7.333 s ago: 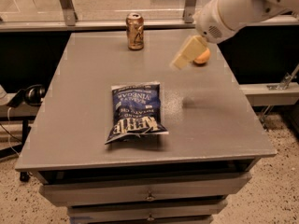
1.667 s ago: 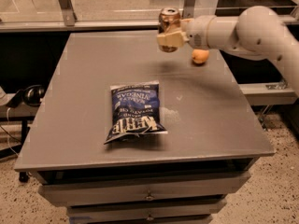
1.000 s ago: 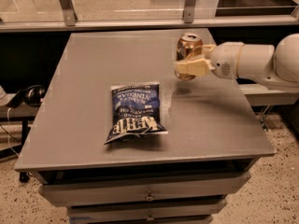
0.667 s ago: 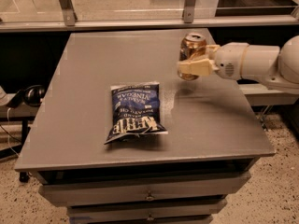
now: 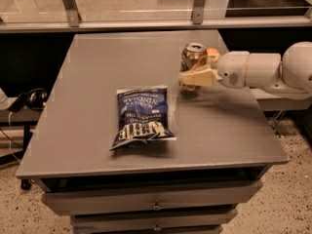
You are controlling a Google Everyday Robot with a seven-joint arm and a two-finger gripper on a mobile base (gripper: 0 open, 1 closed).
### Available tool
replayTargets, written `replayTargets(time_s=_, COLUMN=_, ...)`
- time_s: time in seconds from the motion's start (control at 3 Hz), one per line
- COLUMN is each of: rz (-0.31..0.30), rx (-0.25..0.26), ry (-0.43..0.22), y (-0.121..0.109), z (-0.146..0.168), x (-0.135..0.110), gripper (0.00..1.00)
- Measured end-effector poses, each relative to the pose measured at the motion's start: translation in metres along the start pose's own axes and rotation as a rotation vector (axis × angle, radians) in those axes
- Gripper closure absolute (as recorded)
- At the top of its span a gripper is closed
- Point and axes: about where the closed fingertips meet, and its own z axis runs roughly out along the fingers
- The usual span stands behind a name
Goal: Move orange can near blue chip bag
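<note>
My gripper is to set the orange can down upright on the grey table, against the blue chip bag's edge (image 5: 163, 111) that faces my gripper.
The orange can (image 5: 193, 61), bronze with a silver top, stands upright at the table's right side, its base at or just above the surface. My gripper (image 5: 196, 77) comes in from the right and is shut on the can, one pale finger (image 5: 197, 77) crossing its lower front. The blue chip bag (image 5: 141, 115) lies flat in the middle of the table, white lettering toward the front, a short way left and in front of the can.
The grey table (image 5: 97, 72) has drawers below its front edge. An orange fruit (image 5: 213, 54) sits just behind the can and my wrist. A glass rail runs along the table's far edge. Headphones (image 5: 29, 99) lie on a low surface at left.
My gripper has carried the can from the back of the table forward and down toward the bag's right side; it now sits lower, close to the surface.
</note>
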Motion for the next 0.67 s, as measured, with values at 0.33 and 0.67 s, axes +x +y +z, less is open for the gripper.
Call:
replayTargets(time_s=0.33, rz=-0.006, rx=-0.130, ry=0.002, y=0.026, z=0.007, x=0.013, gripper=1.00)
replayTargets(time_s=0.67, rz=-0.007, rx=-0.250, ry=-0.007, y=0.055, z=0.013, x=0.016, gripper=1.00)
